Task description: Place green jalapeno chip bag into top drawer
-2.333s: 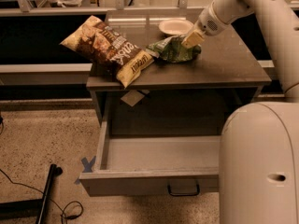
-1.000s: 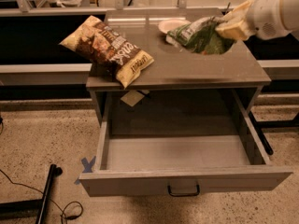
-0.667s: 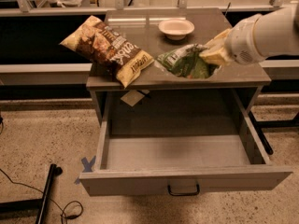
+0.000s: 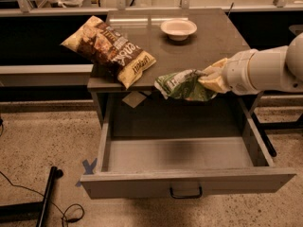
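Note:
The robot's gripper needs to release the green jalapeno chip bag near the middle of the open top drawer's bottom (image 4: 199, 135), behind the handle of the drawer.
The green jalapeno chip bag (image 4: 182, 85) is a small wrinkly green foil bag with a white label patch. My gripper (image 4: 211, 79) is shut on its right end and holds it in the air over the front edge of the cabinet top, above the back of the open top drawer (image 4: 184, 156). The drawer is a wide shallow grey tray pulled fully out, with a dark loop handle (image 4: 185, 192) at the centre of its front panel. Its inside shows no objects. My white arm comes in from the right.
A larger brown-and-yellow chip bag (image 4: 110, 49) lies on the cabinet top (image 4: 213, 37), overhanging its left front edge. A white bowl (image 4: 178, 29) stands at the back of the top. A tag (image 4: 135, 99) hangs under the top. A black pole and cable (image 4: 47, 197) lie on the floor at left.
My gripper lifted the green bag off the cabinet top, then carried it forward and down, from the back right of the top to above the open drawer.

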You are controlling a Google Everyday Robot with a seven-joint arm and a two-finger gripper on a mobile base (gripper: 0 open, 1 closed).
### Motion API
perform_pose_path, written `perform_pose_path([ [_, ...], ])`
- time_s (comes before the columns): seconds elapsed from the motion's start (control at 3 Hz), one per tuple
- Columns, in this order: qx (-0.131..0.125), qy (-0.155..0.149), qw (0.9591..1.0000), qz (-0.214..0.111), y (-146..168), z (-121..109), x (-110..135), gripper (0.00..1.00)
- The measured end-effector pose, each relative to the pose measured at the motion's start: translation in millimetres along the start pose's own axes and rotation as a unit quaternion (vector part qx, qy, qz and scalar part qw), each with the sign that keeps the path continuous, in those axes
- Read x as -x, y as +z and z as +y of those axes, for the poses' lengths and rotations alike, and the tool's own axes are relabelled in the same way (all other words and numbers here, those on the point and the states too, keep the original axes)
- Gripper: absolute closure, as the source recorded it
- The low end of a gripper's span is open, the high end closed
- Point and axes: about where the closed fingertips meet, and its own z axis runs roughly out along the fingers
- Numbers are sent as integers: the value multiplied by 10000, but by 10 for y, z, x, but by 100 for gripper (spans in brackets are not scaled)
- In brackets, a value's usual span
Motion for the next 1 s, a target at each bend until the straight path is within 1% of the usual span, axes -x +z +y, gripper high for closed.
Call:
perform_pose_path([
  [0.33,435,125,9982,-398,-12,189,-169,100],
  [0.67,977,-30,9921,-782,-248,520,-542,100],
  [1.0,1285,-180,9887,-752,-401,727,-935,100],
])
